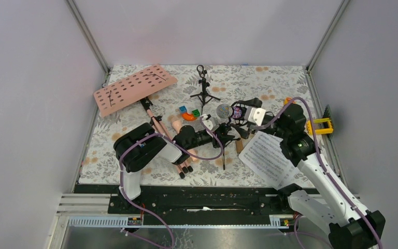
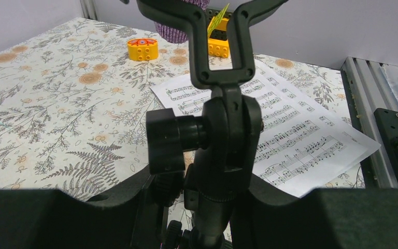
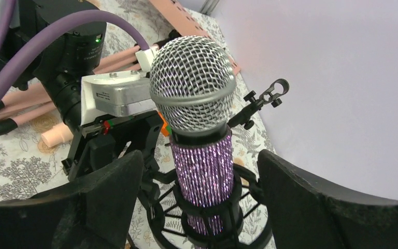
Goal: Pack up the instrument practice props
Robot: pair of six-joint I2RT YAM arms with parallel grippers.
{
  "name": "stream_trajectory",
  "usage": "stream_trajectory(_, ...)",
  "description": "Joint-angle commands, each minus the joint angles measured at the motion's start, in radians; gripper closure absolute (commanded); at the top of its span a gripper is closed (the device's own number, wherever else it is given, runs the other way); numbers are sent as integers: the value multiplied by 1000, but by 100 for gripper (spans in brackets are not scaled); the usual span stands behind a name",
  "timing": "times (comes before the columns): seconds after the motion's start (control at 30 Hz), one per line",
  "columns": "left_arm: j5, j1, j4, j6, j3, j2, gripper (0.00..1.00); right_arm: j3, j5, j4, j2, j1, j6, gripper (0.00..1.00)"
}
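My left gripper will let go of the black shock-mount stand on the patterned mat (image 1: 244,110) (image 2: 103,125), just behind the white sheet-music pages.
The purple glitter microphone (image 1: 224,110) with a silver head stands in a black shock-mount stand (image 1: 223,137) at mid-table. My right gripper (image 1: 238,111) is open, its fingers (image 3: 109,197) on either side of the purple body (image 3: 203,171) with gaps. My left gripper (image 1: 213,136) is shut on the stand's stem (image 2: 223,150). The salmon-pink perforated rack (image 1: 134,89) lies at the back left, its pink tripod legs (image 1: 172,148) under my left arm. White sheet-music pages (image 1: 269,155) lie at the front right. A plain pink microphone (image 1: 178,124) lies by the legs.
A second small black tripod stand (image 1: 203,88) stands at the back centre. Coloured toy blocks (image 1: 189,114) lie next to the pink microphone. An orange block (image 2: 142,48) and a yellow block (image 1: 321,125) sit at the right. Walls enclose the mat on three sides.
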State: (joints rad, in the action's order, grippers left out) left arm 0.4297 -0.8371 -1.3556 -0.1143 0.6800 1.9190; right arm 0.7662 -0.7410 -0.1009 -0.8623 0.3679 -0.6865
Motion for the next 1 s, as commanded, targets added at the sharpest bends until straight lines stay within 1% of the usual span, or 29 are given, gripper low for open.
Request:
stream_trajectory(0.0, 63, -7, 50, -45, -3, -14, 100, 73, 118, 37, -54, 84, -138, 17)
stream_trajectory(0.03, 63, -5, 63, -41, -2, -19, 100, 77, 141, 33, -67, 104, -143, 22)
stream_trajectory(0.07, 63, -6, 74, -35, -1, -23, 100, 83, 164, 25, -79, 121, -147, 29)
stream_trajectory(0.13, 61, -6, 95, -25, -1, -27, 100, 98, 202, 9, -107, 162, -153, 48)
stream_trajectory(0.2, 60, -8, 114, -20, 4, -27, 100, 114, 228, -13, -127, 203, -156, 59)
stream_trajectory(0.3, 59, -9, 148, -13, 16, -24, 100, 153, 236, -23, -155, 278, -162, 72)
stream_trajectory(0.43, 52, -16, 181, 6, 21, -31, 100, 225, 270, 14, -200, 374, -197, 78)
stream_trajectory(0.5, 42, -21, 209, 19, 29, -34, 100, 260, 292, 33, -217, 416, -213, 84)
stream_trajectory(0.57, 34, -26, 241, 34, 38, -30, 100, 291, 304, 39, -231, 449, -218, 87)
stream_trajectory(0.7, 26, -37, 265, 48, 48, -21, 100, 354, 348, 40, -259, 514, -221, 99)
stream_trajectory(0.83, 26, -38, 267, 43, 53, -12, 100, 402, 388, 47, -287, 575, -236, 100)
stream_trajectory(0.97, 26, -38, 273, 42, 58, -10, 100, 429, 401, 40, -306, 604, -226, 100)
